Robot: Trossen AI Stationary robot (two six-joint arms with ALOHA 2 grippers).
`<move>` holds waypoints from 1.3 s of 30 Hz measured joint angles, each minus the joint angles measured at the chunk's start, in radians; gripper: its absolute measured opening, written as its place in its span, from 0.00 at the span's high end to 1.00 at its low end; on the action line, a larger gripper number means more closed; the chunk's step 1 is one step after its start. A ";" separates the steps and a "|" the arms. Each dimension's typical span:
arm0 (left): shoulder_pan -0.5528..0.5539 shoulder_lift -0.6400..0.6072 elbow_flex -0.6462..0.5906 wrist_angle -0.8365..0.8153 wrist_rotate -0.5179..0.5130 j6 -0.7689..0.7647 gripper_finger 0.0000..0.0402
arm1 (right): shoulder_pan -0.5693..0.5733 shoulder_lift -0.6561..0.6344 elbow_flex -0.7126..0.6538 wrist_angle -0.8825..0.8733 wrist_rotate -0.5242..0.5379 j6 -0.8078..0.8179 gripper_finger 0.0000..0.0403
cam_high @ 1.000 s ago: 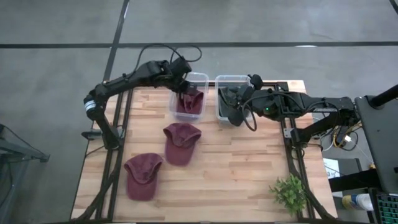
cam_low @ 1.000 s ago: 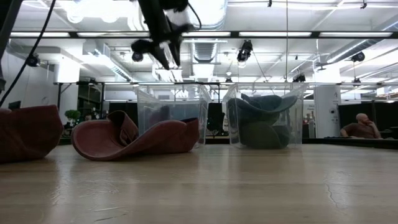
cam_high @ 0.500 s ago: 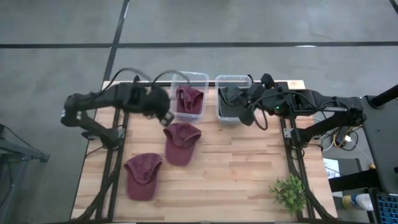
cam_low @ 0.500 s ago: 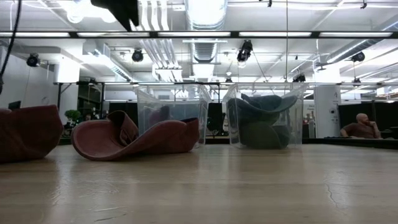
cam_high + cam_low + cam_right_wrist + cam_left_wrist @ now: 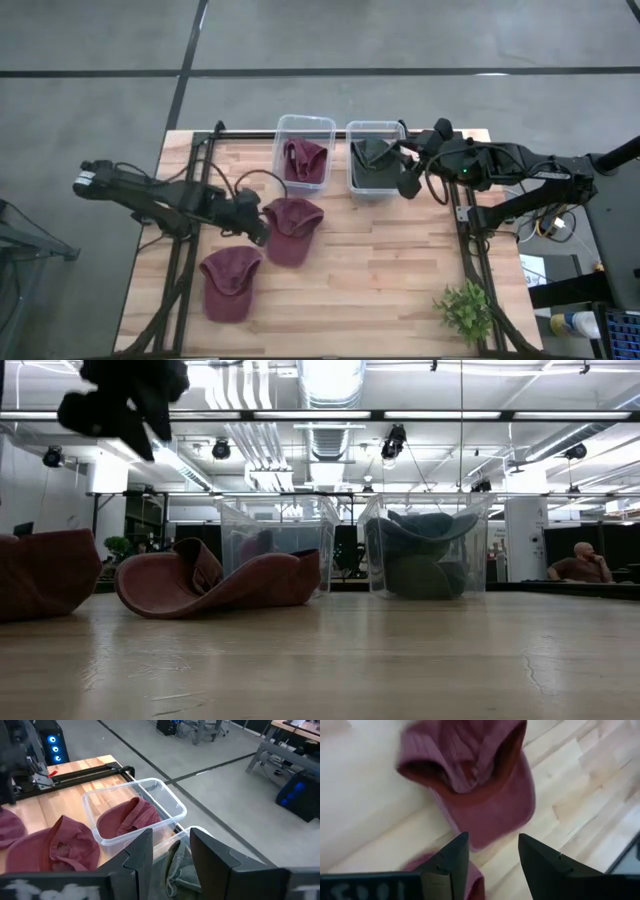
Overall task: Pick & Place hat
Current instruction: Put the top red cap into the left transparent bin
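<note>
I move my left gripper to the middle maroon cap next and close it on the side edge of the cap's visor (image 5: 270, 231) (image 5: 431, 788), facing my left gripper.
Two maroon caps lie on the wooden table: one in the middle (image 5: 292, 228), crown side down and opening up (image 5: 470, 775), and one nearer the front left (image 5: 230, 282). A third maroon cap (image 5: 305, 160) lies in the left clear bin (image 5: 305, 122). Dark green caps (image 5: 372, 158) fill the right clear bin (image 5: 375, 128). My left gripper (image 5: 257, 220) is open and empty, hovering just left of the middle cap (image 5: 492, 840). My right gripper (image 5: 408, 172) is open and empty at the right bin's right side (image 5: 170, 835).
A small green plant (image 5: 465, 308) stands at the table's near right corner. Black frame rails run along the left (image 5: 185, 250) and right (image 5: 470, 250) table edges. In the low view the left gripper (image 5: 120, 400) hangs high above the caps.
My left gripper has swung from above the left bin toward the table's near left, coming down beside the middle maroon cap. My right gripper has drawn back from over the right bin toward the table's right edge. The caps have not moved.
</note>
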 joint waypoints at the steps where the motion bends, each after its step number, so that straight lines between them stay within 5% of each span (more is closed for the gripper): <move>1: 0.001 -0.003 -0.032 0.033 0.017 -0.015 0.60 | 0.000 0.003 0.000 0.003 0.000 0.006 0.69; 39: 0.061 0.005 -0.326 0.316 0.001 -0.104 0.60 | 0.000 0.033 -0.003 0.016 -0.027 0.044 0.69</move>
